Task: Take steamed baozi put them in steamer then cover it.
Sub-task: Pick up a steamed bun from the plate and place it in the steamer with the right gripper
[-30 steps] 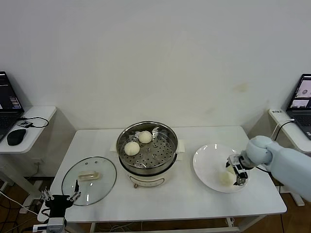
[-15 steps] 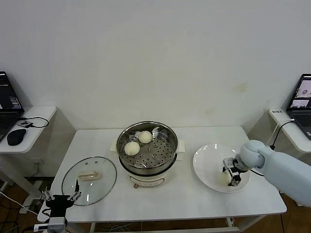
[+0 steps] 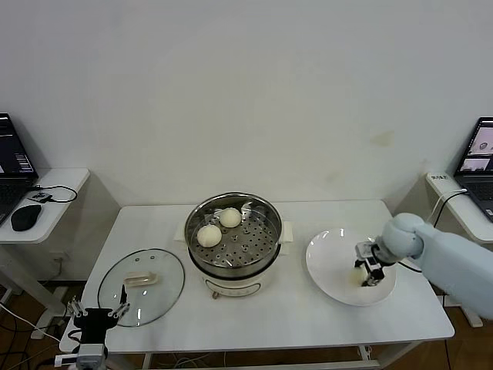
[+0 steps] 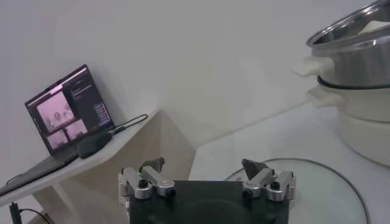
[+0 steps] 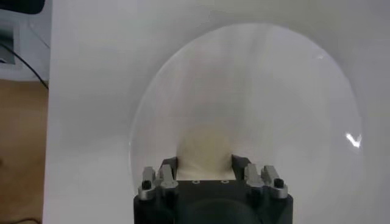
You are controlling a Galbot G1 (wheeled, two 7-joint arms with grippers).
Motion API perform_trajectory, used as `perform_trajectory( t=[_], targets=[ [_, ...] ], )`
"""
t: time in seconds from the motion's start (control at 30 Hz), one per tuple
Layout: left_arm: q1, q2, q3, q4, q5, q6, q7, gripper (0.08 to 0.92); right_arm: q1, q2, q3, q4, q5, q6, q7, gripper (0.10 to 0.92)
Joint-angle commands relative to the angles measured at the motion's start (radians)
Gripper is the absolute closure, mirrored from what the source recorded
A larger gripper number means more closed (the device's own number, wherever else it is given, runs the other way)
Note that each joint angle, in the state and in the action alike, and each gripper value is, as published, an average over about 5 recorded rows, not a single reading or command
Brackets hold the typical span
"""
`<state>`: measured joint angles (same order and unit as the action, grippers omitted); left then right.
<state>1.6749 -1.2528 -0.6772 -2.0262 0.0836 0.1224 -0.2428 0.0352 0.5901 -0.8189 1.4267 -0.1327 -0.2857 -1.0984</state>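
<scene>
The baozi, now low over the white plate, will be set down by my right gripper on the front part of the steamer's tray [image 3: 229, 250], next to the nearer baozi.
The steel steamer [image 3: 245, 245] stands mid-table on its cream base and also shows in the left wrist view [image 4: 353, 73]. Two baozi [image 3: 209, 235] [image 3: 230, 217] lie on its perforated tray. A third baozi [image 3: 359, 273] sits on the white plate [image 3: 331, 262]. My right gripper [image 3: 368, 271] is down on it. In the right wrist view the fingers press both sides of this bun [image 5: 205, 149], low over the plate [image 5: 274, 91]. The glass cover [image 3: 158, 289] lies flat at the table's left. My left gripper [image 3: 96, 314] is parked open and empty at the cover's front edge [image 4: 317, 182].
A side table on the left holds a laptop [image 4: 61, 112] and a mouse [image 3: 25, 216]. Another laptop [image 3: 477, 158] stands on a side table at the right. The white wall runs close behind the table.
My right gripper shifted slightly back and inward over the plate and settled around the bun. The left arm, the steamer and the cover have not moved.
</scene>
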Motion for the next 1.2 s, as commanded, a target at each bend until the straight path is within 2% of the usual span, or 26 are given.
perform_trajectory(
  t=[0.03,0.33,0.63,0.9,1.2],
  targets=[
    [0.0,0.002,0.002,-0.004,-0.001,0.002,0.001,0.177,0.333,0.03,-0.119,0.012,0.153,-0.006,-0.027,0.457],
    [-0.004,0.006,0.003,-0.012,-0.01,0.006,0.004,0.177,0.641,0.271,-0.266,-0.037,0.306,-0.033,-0.012,0.457],
    [0.0,0.005,-0.018,-0.01,-0.02,0.005,0.0,0.177,0.604,0.557,-0.343,-0.058,0.373,-0.013,0.051,0.451],
    [0.006,-0.003,-0.032,-0.013,-0.026,0.0,-0.004,0.177,0.51,0.722,-0.405,-0.141,0.334,0.104,0.049,0.448],
    [0.007,-0.009,-0.051,-0.021,-0.039,-0.001,-0.008,0.177,0.451,0.786,-0.451,-0.193,0.246,0.248,0.026,0.448]
  ],
)
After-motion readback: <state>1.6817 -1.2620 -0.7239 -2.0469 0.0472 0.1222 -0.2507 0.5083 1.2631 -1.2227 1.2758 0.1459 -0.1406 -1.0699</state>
